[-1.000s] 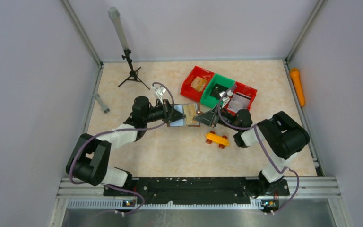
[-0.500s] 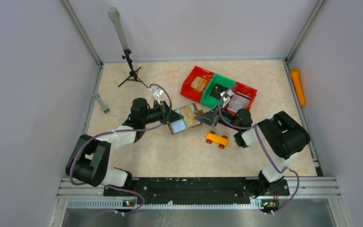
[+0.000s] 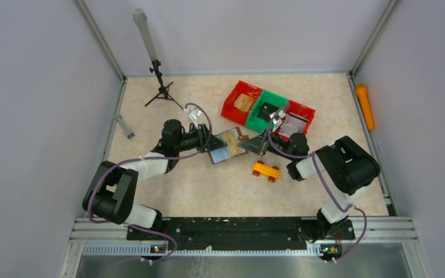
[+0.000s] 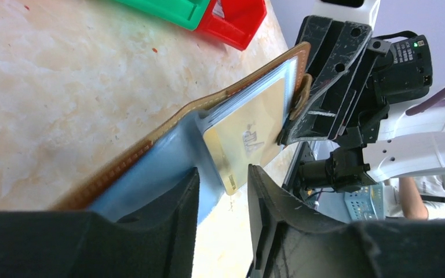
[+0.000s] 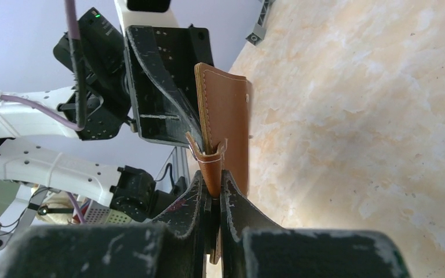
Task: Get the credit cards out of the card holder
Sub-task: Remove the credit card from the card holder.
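The gold card slants across the open fingers of the robot's left gripper, so this gripper should turn in line with the card and pinch its near corner (image 4: 230, 184) before pulling.
The brown card holder (image 3: 229, 145) lies open between my two grippers, its blue inner pockets facing up. A pale gold credit card (image 4: 246, 139) sticks halfway out of a blue pocket (image 4: 162, 168). My left gripper (image 4: 223, 174) is open, and the card's near corner sits in the gap between its fingers without being pinched. From above, the left gripper (image 3: 210, 145) is at the holder's left end. My right gripper (image 5: 211, 179) is shut on the brown leather tab at the holder's (image 5: 229, 116) right end, holding that edge up.
A green bin (image 3: 259, 119) stands between two red bins (image 3: 230, 106) behind the holder. An orange toy car (image 3: 266, 170) sits just in front of my right gripper. At the back left stands a small black tripod (image 3: 161, 88), and an orange tool (image 3: 364, 106) lies by the right wall.
My left gripper has opened and let go. The right gripper closed fully on the holder's tab. The holder swung slightly, its left end now nearer the front.
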